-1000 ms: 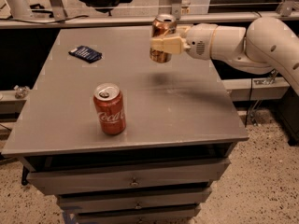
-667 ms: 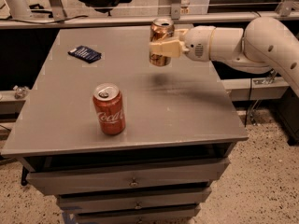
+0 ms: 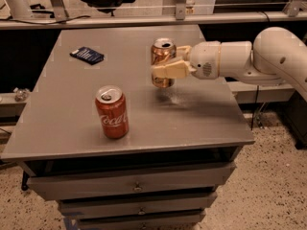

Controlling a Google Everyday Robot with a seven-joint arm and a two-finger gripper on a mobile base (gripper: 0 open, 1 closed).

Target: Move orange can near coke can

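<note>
The orange can is to go on the table's front part (image 3: 142, 135), close against the coke can's arm-facing side. My gripper will put it down there.
The orange can (image 3: 162, 56) is a copper-orange drink can with a silver top. It is held upright just above the grey table (image 3: 67, 128), right of the middle. My gripper (image 3: 165, 63) comes in from the right on a white arm and is shut on the orange can, one cream finger (image 3: 169, 71) across its front. The coke can (image 3: 112, 112), red with white script, stands upright near the table's front edge, to the left of and nearer than the held can.
A dark blue flat packet (image 3: 87, 55) lies on the table's back left. The table has drawers (image 3: 136, 186) below its front edge. A shelf rail (image 3: 144, 20) and office chair base stand behind the table.
The gripper has carried the orange can a little left and toward the table's front, closer to the coke can. The coke can and packet have not moved.
</note>
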